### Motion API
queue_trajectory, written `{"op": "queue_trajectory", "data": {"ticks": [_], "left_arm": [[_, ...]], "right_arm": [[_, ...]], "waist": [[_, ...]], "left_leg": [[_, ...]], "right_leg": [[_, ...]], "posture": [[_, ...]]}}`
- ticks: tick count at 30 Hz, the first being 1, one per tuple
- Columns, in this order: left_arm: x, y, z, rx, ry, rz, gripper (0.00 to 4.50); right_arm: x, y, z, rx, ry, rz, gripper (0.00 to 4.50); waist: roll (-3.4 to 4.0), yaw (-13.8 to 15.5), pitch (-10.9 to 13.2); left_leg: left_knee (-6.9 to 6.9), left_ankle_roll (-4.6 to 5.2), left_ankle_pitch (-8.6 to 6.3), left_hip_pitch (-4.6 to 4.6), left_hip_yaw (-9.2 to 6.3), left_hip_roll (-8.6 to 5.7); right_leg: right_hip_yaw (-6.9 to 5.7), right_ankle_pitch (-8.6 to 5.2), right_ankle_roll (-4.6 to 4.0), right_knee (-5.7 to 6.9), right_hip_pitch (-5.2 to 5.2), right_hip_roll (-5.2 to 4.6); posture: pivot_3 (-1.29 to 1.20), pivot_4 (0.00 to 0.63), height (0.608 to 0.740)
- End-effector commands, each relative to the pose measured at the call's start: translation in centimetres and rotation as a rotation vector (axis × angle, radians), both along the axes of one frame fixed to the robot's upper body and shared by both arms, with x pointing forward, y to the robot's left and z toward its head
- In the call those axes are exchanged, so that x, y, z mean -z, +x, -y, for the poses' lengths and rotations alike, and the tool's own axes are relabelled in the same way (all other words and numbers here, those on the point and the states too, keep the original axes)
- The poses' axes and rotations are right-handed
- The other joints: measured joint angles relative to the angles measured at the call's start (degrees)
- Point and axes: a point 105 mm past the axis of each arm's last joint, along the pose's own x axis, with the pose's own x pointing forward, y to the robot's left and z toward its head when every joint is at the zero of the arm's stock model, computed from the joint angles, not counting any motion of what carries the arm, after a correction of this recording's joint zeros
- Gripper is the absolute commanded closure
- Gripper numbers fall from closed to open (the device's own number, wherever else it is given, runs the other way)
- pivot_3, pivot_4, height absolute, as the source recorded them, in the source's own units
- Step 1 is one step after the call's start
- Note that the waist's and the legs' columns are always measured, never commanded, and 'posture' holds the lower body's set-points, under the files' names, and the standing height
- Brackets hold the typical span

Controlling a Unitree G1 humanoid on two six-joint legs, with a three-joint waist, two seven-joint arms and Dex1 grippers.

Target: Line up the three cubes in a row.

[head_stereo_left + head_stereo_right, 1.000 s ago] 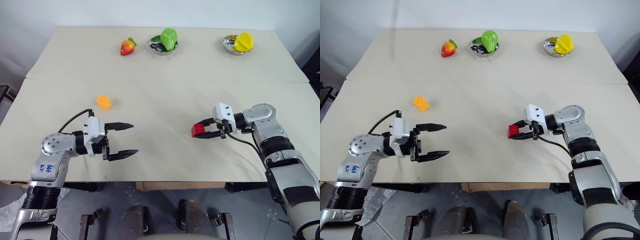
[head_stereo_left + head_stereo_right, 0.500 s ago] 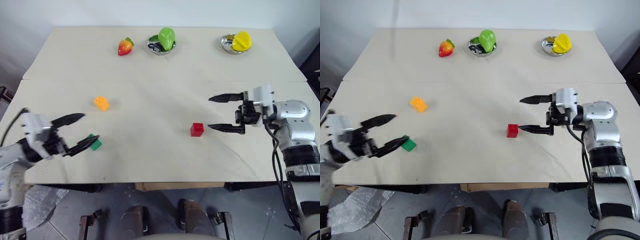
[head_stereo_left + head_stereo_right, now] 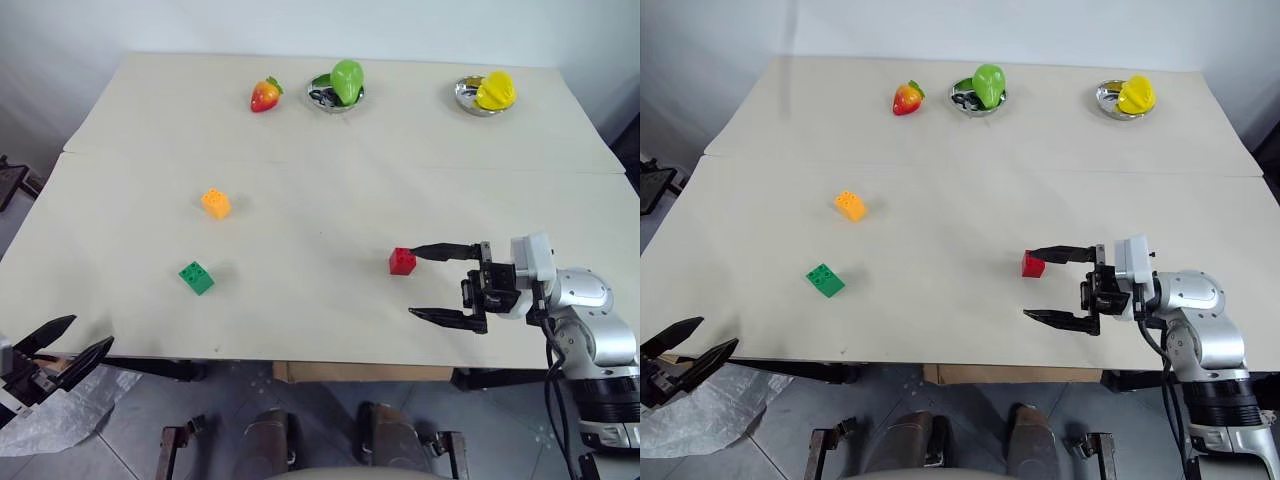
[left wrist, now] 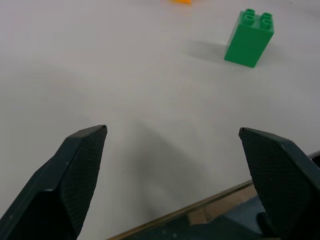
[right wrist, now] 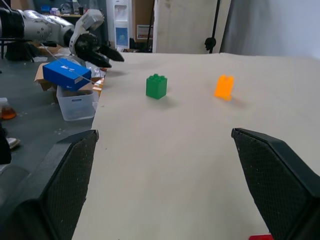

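My left gripper is going to close on the opposite sides of the green cube (image 3: 198, 281) (image 4: 247, 46), below its studs, as this cube should go next to the red cube.
Three studded cubes lie apart on the beige table (image 3: 300, 330): an orange-yellow cube (image 3: 215, 203) left of centre, a green cube (image 3: 196, 277) just nearer than it, and a red cube (image 3: 402, 261) right of centre. My right gripper (image 3: 420, 282) hovers open just right of the red cube, its far fingertip close to the cube and nothing between the fingers. My left gripper (image 3: 55, 345) is open beyond the table's front left corner. The left wrist view shows the green cube (image 4: 249, 38) ahead of the spread fingers.
Along the far edge sit a strawberry toy (image 3: 264, 95), a green pepper in a steel bowl (image 3: 343, 82) and a yellow pepper in a steel bowl (image 3: 490, 92). In the right wrist view, a blue box (image 5: 65, 74) and a plastic bin (image 5: 75, 102) stand off the table's left side.
The right gripper opened, left the red cube on the table and drew back toward the front edge. The left arm swung left and back off the table, uncovering the green cube.
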Motion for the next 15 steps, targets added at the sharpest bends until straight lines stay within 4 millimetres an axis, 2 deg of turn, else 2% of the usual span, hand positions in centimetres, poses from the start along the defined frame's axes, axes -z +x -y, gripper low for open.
{"op": "queue_trajectory", "data": {"ticks": [1,6,8,12,15], "left_arm": [[-2.0,1.8,2.7,0.124,0.047,0.078,0.00],[-2.7,5.4,7.4,0.260,0.080,0.145,0.00],[-2.6,6.2,8.0,0.264,0.066,0.151,0.00],[-0.9,7.8,10.0,0.291,0.033,0.106,0.00],[-0.9,8.8,10.4,0.258,0.014,0.122,0.61]], "right_arm": [[-0.8,-0.3,0.8,0.003,-0.013,0.038,0.02],[0.2,-0.8,2.1,0.008,-0.081,0.010,0.02],[0.3,-0.8,2.1,0.006,-0.082,0.003,0.02],[0.5,-0.8,1.6,0.005,-0.081,0.005,0.02],[0.6,-0.8,1.5,0.014,-0.080,0.010,0.00]], "waist": [[-0.02,-0.04,-0.01],[-0.01,-0.25,-0.02],[-0.01,-0.30,-0.02],[-0.01,-0.84,-0.02],[-0.02,-0.68,-0.02]], "left_leg": [[0.00,0.01,0.00,-0.01,-0.01,0.00],[-0.01,0.30,0.09,-0.01,0.02,0.01],[-0.01,0.32,0.09,0.00,0.08,0.00],[-0.02,0.33,0.10,0.07,0.39,0.07],[-0.01,0.35,0.10,0.08,0.41,0.10]], "right_leg": [[-0.01,0.01,-0.02,0.08,0.01,0.00],[-0.08,0.02,-0.02,0.11,0.04,0.08],[-0.11,0.02,-0.02,0.11,0.06,0.13],[-0.12,0.02,-0.02,0.11,-0.01,0.22],[-0.11,0.02,-0.02,0.12,0.00,0.23]], "posture": [[0.00,0.150,0.740],[0.00,0.150,0.740],[0.00,0.150,0.740],[0.00,0.150,0.740],[0.00,0.150,0.740]]}}
